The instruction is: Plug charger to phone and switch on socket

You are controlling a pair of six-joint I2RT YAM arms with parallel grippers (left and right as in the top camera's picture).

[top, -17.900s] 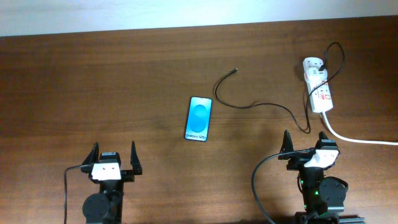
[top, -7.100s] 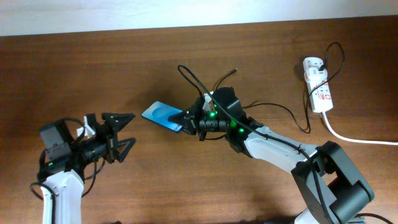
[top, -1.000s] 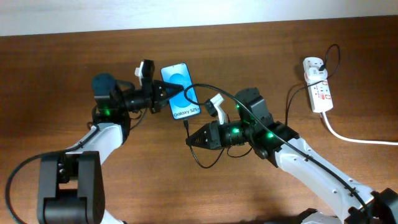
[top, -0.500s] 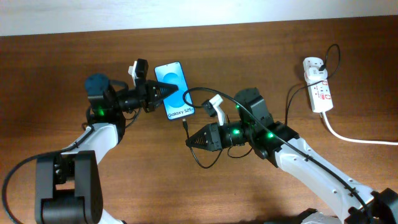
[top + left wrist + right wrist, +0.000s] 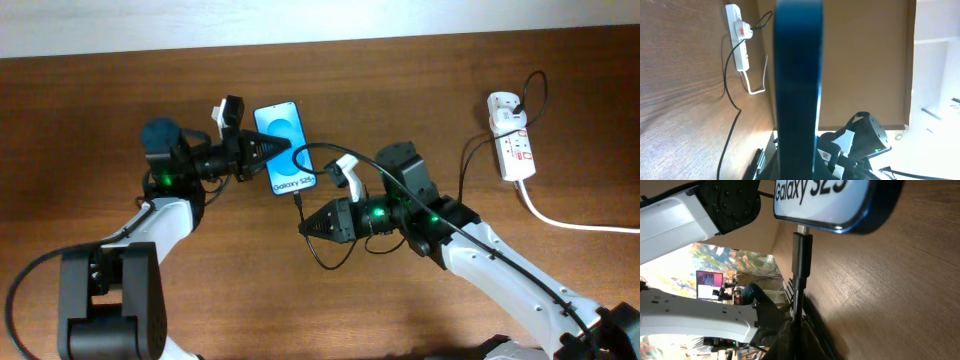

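The plug sits shallow in the text end of the phone. I need to open my right gripper, roll it over and take the charger anew [image 5: 799,282] behind the plug before pushing.
The phone [image 5: 285,150], blue screen up, is held above the table by its left long edge, and my left gripper [image 5: 266,152] is shut on it. The left wrist view shows the phone [image 5: 797,75] edge-on as a dark bar. My right gripper [image 5: 306,228] is shut on the charger [image 5: 300,200] just behind its plug. In the right wrist view the plug [image 5: 801,250] points straight at the phone's text end [image 5: 825,195], its metal tip meeting the bottom edge. How deep it sits I cannot tell. The socket [image 5: 511,135] lies at the far right.
The charger's black cable loops from my right gripper across the table [image 5: 120,90] and up to the socket. A thick white cord [image 5: 575,224] runs off the right edge. The socket [image 5: 737,35] and cable also show in the left wrist view.
The left gripper has closed on the phone, which is now up off the table. The right arm has reached in and its gripper has shut on the charger.
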